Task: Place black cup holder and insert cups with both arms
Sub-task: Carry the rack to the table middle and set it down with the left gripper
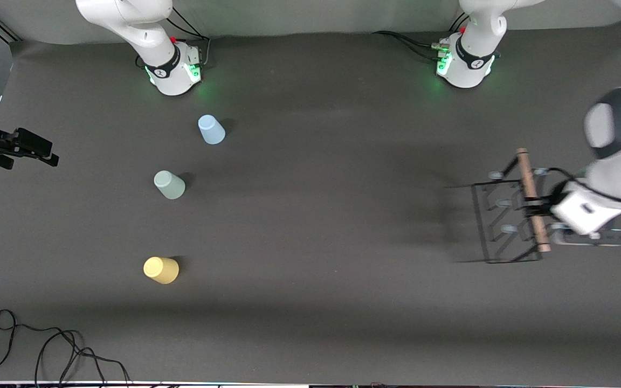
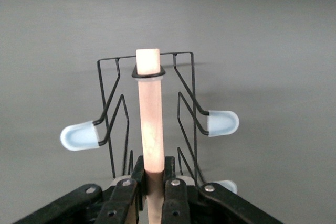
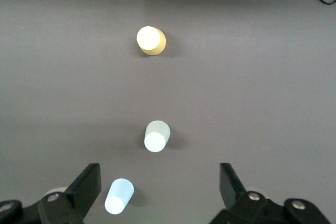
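Next, my left gripper puts the black cup holder down on the open mat [image 1: 296, 195] across from the mint green cup. The holder is now at the table's end.
The black cup holder [image 1: 530, 186] is at the left arm's end of the table, and my left gripper [image 1: 538, 207] is shut on its wooden rod handle [image 2: 149, 114]. Its wire frame and pale-capped prongs [image 2: 80, 135] hang below the handle, with a thin shadow on the mat beside it. Three cups stand upside down toward the right arm's end: light blue [image 1: 211, 130] nearest the bases, mint green [image 1: 169, 185], and yellow [image 1: 161, 270] nearest the front camera. My right gripper [image 3: 159, 174] hangs open and empty high over them, showing at the frame's edge [image 1: 41, 151] in the front view.
The dark mat [image 1: 316, 242] covers the whole table. A loose black cable [image 1: 46, 350] lies at the table's edge nearest the front camera, toward the right arm's end. The two arm bases [image 1: 176, 70] [image 1: 464, 64] stand along the edge farthest from the front camera.
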You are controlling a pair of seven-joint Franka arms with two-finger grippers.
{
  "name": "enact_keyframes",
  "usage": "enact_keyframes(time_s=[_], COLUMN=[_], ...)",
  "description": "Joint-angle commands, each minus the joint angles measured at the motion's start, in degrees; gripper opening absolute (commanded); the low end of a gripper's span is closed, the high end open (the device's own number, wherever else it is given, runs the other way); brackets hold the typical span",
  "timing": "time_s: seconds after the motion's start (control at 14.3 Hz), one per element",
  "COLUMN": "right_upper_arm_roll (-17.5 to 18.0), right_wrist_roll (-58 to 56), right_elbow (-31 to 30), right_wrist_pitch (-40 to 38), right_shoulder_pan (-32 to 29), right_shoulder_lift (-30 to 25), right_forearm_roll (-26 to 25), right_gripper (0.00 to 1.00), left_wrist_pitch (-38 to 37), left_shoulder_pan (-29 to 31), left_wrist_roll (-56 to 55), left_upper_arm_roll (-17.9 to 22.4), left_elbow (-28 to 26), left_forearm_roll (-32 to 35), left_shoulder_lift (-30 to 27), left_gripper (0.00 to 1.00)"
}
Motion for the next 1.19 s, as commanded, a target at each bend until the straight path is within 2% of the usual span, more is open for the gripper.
enact_keyframes(time_s=[0.0,0.35,0.77,0.91,1.12], right_upper_arm_roll=[-0.1,0.0,0.1,0.1,0.1], right_wrist_roll=[-0.5,-0.2,-0.5,-0.4,-0.1], right_elbow=[-0.2,-0.3,-0.4,-0.4,-0.4], right_wrist_pitch=[0.1,-0.1,0.0,0.2,0.5], right_shoulder_pan=[0.3,0.4,0.4,0.5,0.5], right_shoulder_lift=[-0.2,0.1,0.3,0.3,0.5], right_forearm_roll=[-1.5,-1.7,-1.7,-1.7,-1.7], right_gripper=[1.00,1.00,1.00,1.00,1.00], left_wrist_pitch=[-0.4,-0.5,-0.4,0.8,7.7], left_shoulder_pan=[-8.5,-22.9,-37.5,-41.0,-43.8], left_wrist_roll=[-9.0,-27.2,-43.4,-45.3,-45.0], left_upper_arm_roll=[1.1,1.1,1.1,1.1,1.2], left_elbow=[4.6,13.2,26.6,27.8,27.4], left_forearm_roll=[-0.2,0.0,-0.2,-0.1,0.5], left_shoulder_lift=[3.1,9.8,22.9,25.5,27.1], left_gripper=[0.00,0.00,0.00,0.00,0.00])
